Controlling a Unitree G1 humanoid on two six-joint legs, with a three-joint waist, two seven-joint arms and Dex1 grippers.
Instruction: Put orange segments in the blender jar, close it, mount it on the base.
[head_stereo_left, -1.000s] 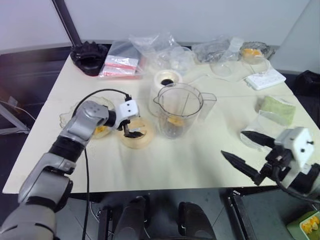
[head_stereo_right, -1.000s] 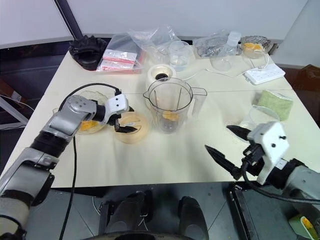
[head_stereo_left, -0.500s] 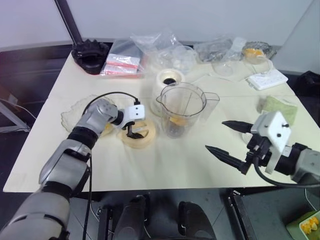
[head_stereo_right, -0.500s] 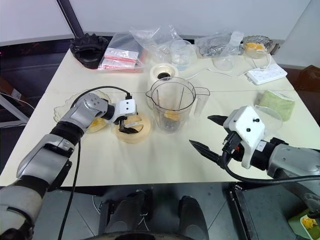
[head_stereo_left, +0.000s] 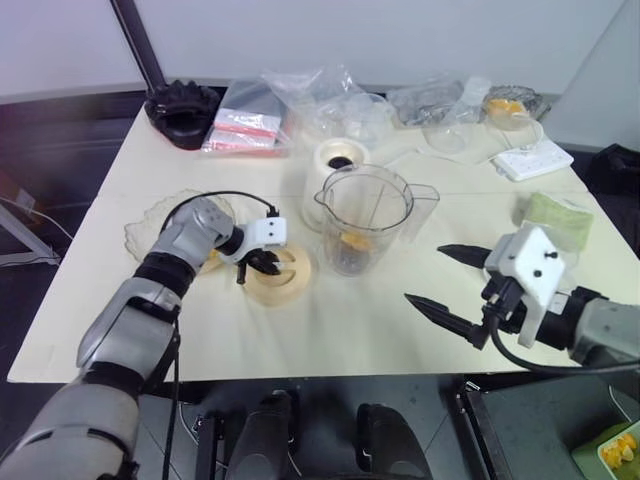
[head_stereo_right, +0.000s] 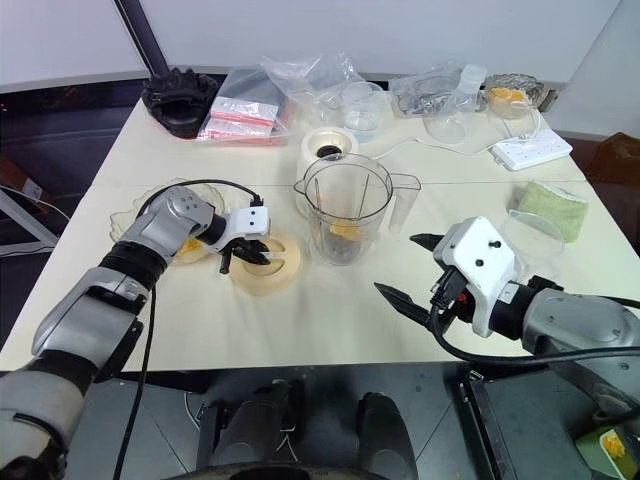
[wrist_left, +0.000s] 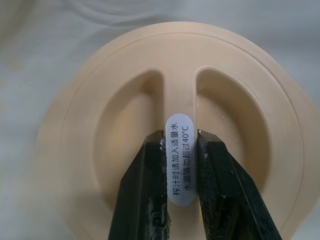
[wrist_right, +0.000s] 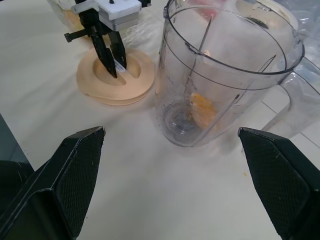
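Note:
The robot's right gripper needs to next move to the clear blender jar and close on the middle of the jar's handle (head_stereo_left: 417, 213) (wrist_right: 294, 110).
The clear blender jar (head_stereo_left: 365, 215) stands upright mid-table with orange segments (wrist_right: 202, 107) at its bottom by the blades. The white base (head_stereo_left: 337, 157) sits just behind it. To the jar's left the pale orange lid (head_stereo_left: 290, 280) lies flat on the table. My left gripper (wrist_left: 180, 137) points down into it, shut on the labelled ridge across the lid's middle. More orange segments (head_stereo_right: 188, 247) lie on a clear plate (head_stereo_left: 150, 225) under my left arm. My right gripper (head_stereo_left: 424, 273) hovers open to the jar's right, fingers spread wide and holding nothing.
At the back of the table are a black ridged object (head_stereo_left: 182, 112), plastic bags (head_stereo_left: 245, 125), a clear cup (head_stereo_left: 365, 115), a glass dish with orange pieces (head_stereo_left: 503, 104) and a white power strip (head_stereo_left: 530, 158). A green sponge (head_stereo_left: 556, 212) lies at the right edge.
My left gripper has sunk onto the lid and its fingers have shut on the ridge. My right gripper has come in toward the jar, still open.

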